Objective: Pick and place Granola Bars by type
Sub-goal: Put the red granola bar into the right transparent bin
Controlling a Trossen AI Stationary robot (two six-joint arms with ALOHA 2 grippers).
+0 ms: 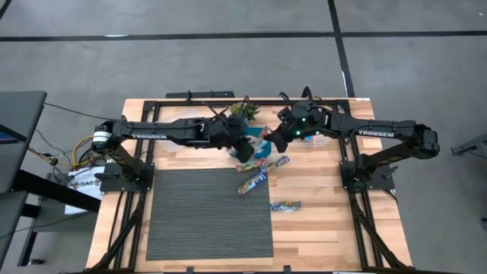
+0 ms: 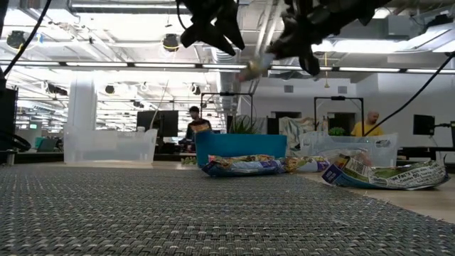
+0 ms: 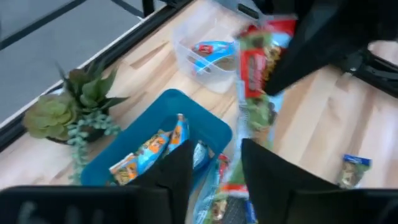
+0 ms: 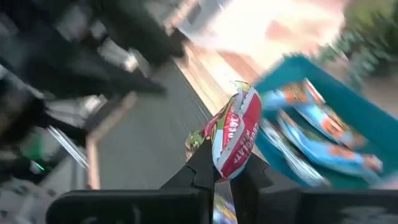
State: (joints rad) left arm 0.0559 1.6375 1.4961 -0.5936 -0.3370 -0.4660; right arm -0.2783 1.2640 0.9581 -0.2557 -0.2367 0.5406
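Note:
My right gripper will let go of the red-and-green bar next to the blue bar in the clear tub [image 1: 307,135].
My right gripper [image 4: 227,177] is shut on a red-and-green wrapped granola bar [image 4: 236,134] and hovers beside the teal bin [image 1: 264,146]. The left wrist view also shows this bar [image 3: 261,59], in the air past the bin's rim [image 3: 186,106]. The bin holds several blue-and-orange bars [image 3: 149,149]. My left gripper [image 3: 214,180] is open, above the bin's near side [image 1: 243,150], and holds nothing. Four more bars [image 1: 274,162] [image 1: 251,181] [image 1: 285,205] lie flat on the wood and the mat edge. A clear tub [image 3: 186,46] holds two blue bars [image 3: 208,50]. My right gripper pinches the red-and-green bar between its two fingers at one end of the wrapper [image 4: 225,163]. The rest of the bar sticks out beyond the fingertips. The bar is lifted clear of the table, beside the teal bin [image 4: 311,81].
A small green plant figure [image 1: 243,112] stands on the far side of the bin. A grey ribbed mat [image 1: 209,217] covers the table's near middle. A second clear tub [image 2: 106,146] sits at the left. People stand in the room beyond [image 2: 193,124].

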